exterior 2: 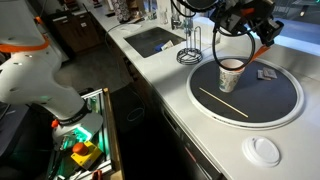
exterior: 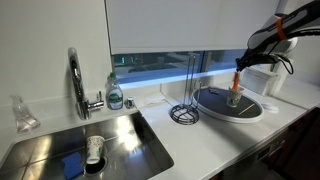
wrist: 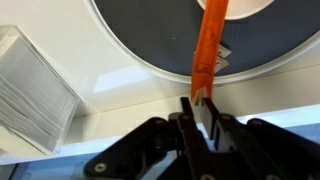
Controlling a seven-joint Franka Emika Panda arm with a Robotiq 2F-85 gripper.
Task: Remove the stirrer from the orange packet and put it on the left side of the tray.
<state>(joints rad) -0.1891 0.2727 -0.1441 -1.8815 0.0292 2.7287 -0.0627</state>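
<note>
My gripper is on the top end of the orange packet around the stirrer. I need to open, grip the stirrer's tip [wrist: 199,93] and pull it up while the packet stays in the cup.
The tray [exterior 2: 285,110] is a large oval dish, dark grey inside with a pale rim, and shows in both exterior views [exterior: 215,112]. My gripper [wrist: 201,108] is shut on the upper end of the orange packet [wrist: 210,45] and holds it slanting down to the mouth of the paper cup on the tray. The packet also shows in both exterior views [exterior: 236,84] [exterior 2: 264,50]. A thin pale stick [exterior 2: 222,103], which looks like the stirrer, lies flat on the tray's dark inside. A paper cup [exterior 2: 231,74] stands on the tray under the gripper.
A wire stand [exterior: 183,112] is beside the tray. The steel sink [exterior: 45,150], a tap [exterior: 76,80] and a soap bottle [exterior: 115,95] lie further along the counter. There are two small sachets [exterior 2: 266,75] on the tray, a white round lid [exterior 2: 264,151] on the counter and a white ribbed object [wrist: 35,90].
</note>
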